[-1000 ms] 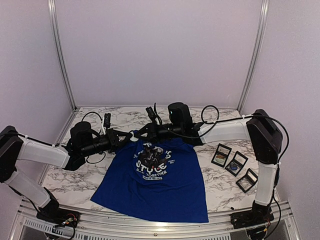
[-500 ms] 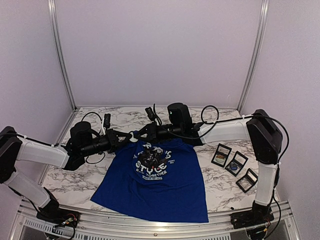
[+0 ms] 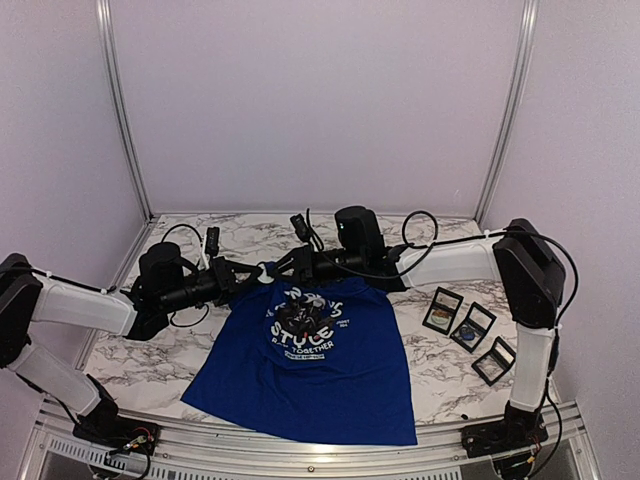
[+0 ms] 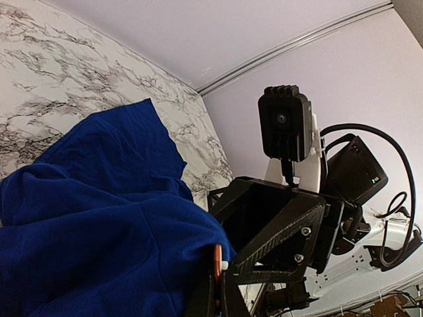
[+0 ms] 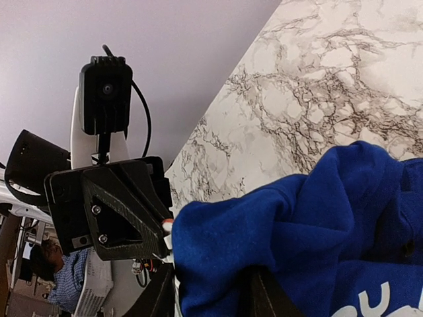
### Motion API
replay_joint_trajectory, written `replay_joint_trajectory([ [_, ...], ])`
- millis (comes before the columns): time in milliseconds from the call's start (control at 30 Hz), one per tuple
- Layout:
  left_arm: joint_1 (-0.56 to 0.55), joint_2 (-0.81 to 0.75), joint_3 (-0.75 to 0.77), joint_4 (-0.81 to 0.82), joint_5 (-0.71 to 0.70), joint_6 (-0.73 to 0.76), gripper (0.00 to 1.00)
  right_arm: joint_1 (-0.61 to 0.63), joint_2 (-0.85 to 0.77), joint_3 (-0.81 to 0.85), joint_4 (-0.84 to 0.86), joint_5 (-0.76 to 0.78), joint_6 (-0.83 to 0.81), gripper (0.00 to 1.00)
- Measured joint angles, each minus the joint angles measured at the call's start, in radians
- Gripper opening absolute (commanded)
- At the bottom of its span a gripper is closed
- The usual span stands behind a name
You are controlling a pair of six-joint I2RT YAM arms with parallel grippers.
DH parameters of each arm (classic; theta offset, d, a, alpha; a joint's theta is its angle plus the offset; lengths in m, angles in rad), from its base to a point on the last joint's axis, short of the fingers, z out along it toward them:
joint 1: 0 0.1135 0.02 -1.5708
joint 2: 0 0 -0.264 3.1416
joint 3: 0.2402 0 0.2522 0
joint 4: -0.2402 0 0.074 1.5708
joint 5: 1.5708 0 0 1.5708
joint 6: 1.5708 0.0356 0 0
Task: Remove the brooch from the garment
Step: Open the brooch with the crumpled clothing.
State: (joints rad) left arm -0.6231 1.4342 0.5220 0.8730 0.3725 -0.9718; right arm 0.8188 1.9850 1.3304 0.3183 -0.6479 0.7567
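The thick fold bunched against the brooch is between my right gripper's fingers, so that gripper should open, pinch the fabric lower down [image 5: 217,302] and hold it while my left gripper pulls.
The royal-blue garment [image 3: 320,370] lies on the marble table with its collar end lifted. Its white-lettered chest print [image 3: 303,320] faces up. I cannot pick out a brooch in any view. My left gripper [image 3: 253,272] and right gripper [image 3: 284,266] meet tip to tip at the collar. In the left wrist view the left gripper [image 4: 218,267] is shut at the fabric's [image 4: 99,218] edge, with a thin orange strip between the fingers. In the right wrist view the right gripper [image 5: 211,294] is opening at a thick fold of the fabric [image 5: 317,224].
Three small black boxes [image 3: 443,308] [image 3: 473,325] [image 3: 493,360] lie on the table right of the shirt. Pale walls with metal posts close in the back and sides. A metal rail [image 3: 300,455] runs along the near edge.
Both grippers have drifted slightly left with the collar, and the shirt's chest print has shifted a little left with them.
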Motion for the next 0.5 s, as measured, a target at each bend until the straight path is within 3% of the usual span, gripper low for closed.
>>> replay_joint_trajectory([
  [233, 0.004, -0.008, 0.0, -0.018, 0.001, -0.009, 0.0, 0.0, -0.024, -0.008, -0.05, 0.032, -0.058, 0.53],
  [500, 0.01, -0.01, 0.0, -0.052, 0.0, -0.018, 0.0, 0.002, -0.081, -0.021, -0.122, 0.105, -0.211, 0.49],
])
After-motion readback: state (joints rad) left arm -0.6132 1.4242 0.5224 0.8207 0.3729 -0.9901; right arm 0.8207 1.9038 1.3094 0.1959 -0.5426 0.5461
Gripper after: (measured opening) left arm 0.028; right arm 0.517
